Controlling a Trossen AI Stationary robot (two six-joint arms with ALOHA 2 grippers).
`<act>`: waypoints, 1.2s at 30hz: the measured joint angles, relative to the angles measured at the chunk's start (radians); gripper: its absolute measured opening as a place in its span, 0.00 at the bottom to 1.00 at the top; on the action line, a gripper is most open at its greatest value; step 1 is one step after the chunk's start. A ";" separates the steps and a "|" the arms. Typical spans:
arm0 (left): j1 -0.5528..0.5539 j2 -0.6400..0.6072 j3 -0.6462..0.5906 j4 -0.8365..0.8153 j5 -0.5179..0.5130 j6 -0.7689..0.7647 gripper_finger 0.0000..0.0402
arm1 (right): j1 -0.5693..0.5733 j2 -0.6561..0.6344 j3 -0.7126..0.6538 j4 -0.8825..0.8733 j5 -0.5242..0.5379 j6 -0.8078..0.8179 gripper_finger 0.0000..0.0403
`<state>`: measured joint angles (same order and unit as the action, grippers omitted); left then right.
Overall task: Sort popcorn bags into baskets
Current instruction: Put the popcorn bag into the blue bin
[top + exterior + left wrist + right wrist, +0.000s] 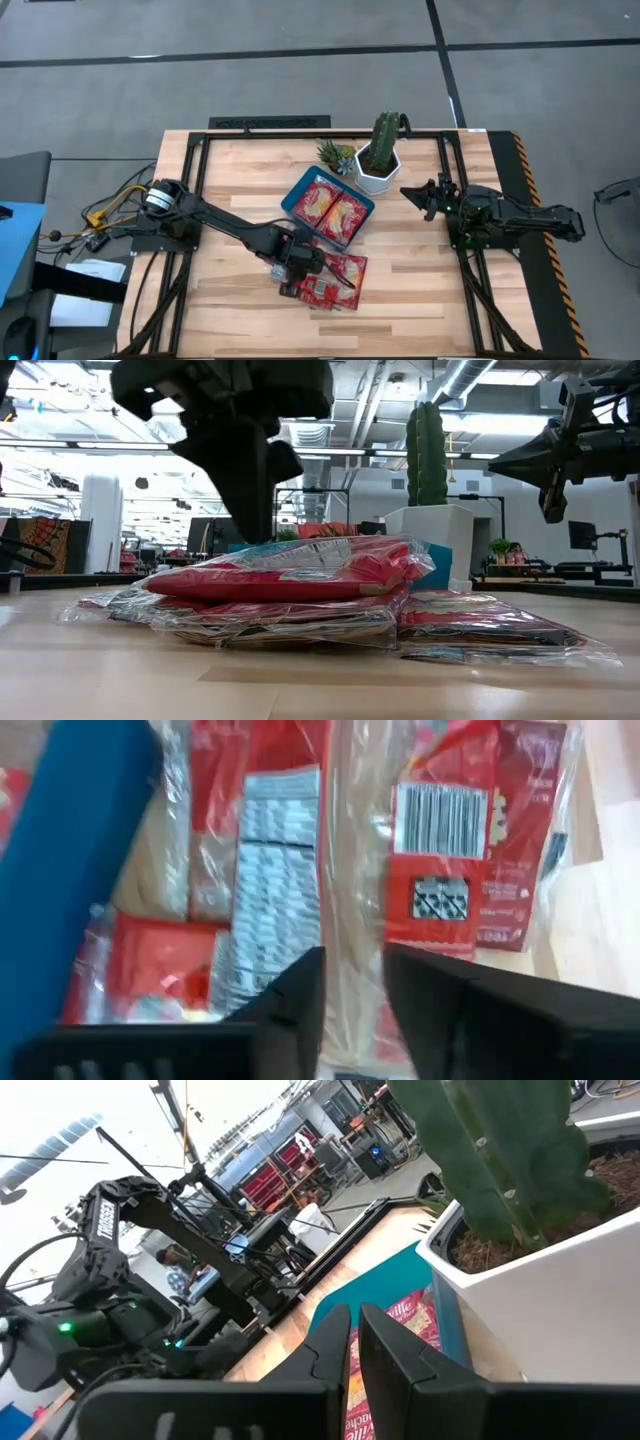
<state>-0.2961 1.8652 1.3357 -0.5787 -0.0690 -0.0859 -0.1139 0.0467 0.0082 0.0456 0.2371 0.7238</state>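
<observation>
My left gripper's narrow gap is over clear wrap beside the popcorn bag's white label; I should open wider, pinch the label [273, 925], then lift.
Several red popcorn bags [332, 278] lie in a loose overlapping pile [300, 585] on the table's near middle, barcode and text sides up [460, 830]. The teal basket [292, 195] sits just beyond the pile, with two bags [330, 208] flat inside it. My left gripper [300, 262] reaches in from the left over the pile's left part. Its fingers are a narrow gap apart [352, 985] and point down at the bags [255, 525]. My right gripper [422, 193] is nearly shut [353, 1330] and hangs in the air right of the cactus pot, touching nothing. My left gripper comes at the pile from above, and its fingertips [300, 990] stand low over a clear-wrapped bag [350, 870] near the basket's edge. I cannot tell whether they touch the bag.
A white hexagonal pot with a tall cactus [378, 165] stands right of the basket's far end, close to my right gripper. A small succulent [335, 155] sits beside it. Bare wood lies left of the pile and along the near edge [230, 320].
</observation>
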 joint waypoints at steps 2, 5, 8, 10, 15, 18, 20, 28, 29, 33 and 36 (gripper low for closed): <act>0.015 0.000 0.006 -0.014 -0.015 0.024 0.34 | 0.000 0.000 0.000 0.000 0.000 0.000 0.13; 0.043 0.000 0.028 -0.009 -0.007 0.047 0.50 | 0.000 0.000 0.000 0.000 0.000 0.001 0.13; 0.072 0.000 0.029 -0.006 0.054 0.101 0.63 | 0.000 0.000 0.000 0.000 0.000 0.004 0.13; 0.088 0.006 0.026 -0.002 0.066 0.142 0.69 | 0.000 0.000 0.000 0.000 0.000 0.008 0.13; 0.121 0.037 0.009 0.030 0.176 0.221 0.74 | 0.000 0.000 0.000 0.000 0.000 0.008 0.13; 0.126 0.063 0.003 0.040 0.196 0.257 0.75 | 0.000 0.000 0.000 0.000 0.000 0.009 0.13; 0.131 0.078 0.002 0.060 0.221 0.271 0.75 | 0.000 0.000 0.000 0.000 0.000 0.009 0.13; 0.174 0.134 0.007 0.059 0.349 0.285 0.66 | 0.000 0.000 0.000 0.001 0.000 0.009 0.13; 0.177 0.139 0.008 0.057 0.354 0.287 0.62 | 0.000 0.000 0.000 0.001 0.000 0.009 0.13; 0.186 0.143 0.016 0.032 0.370 0.299 0.43 | 0.000 0.000 0.000 0.004 0.000 0.010 0.13; 0.186 0.145 0.033 -0.006 0.377 0.314 0.27 | 0.000 0.000 0.000 0.005 0.000 0.010 0.13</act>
<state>-0.1102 2.0103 1.3691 -0.5849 0.3076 0.2281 -0.1135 0.0463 0.0078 0.0503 0.2371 0.7334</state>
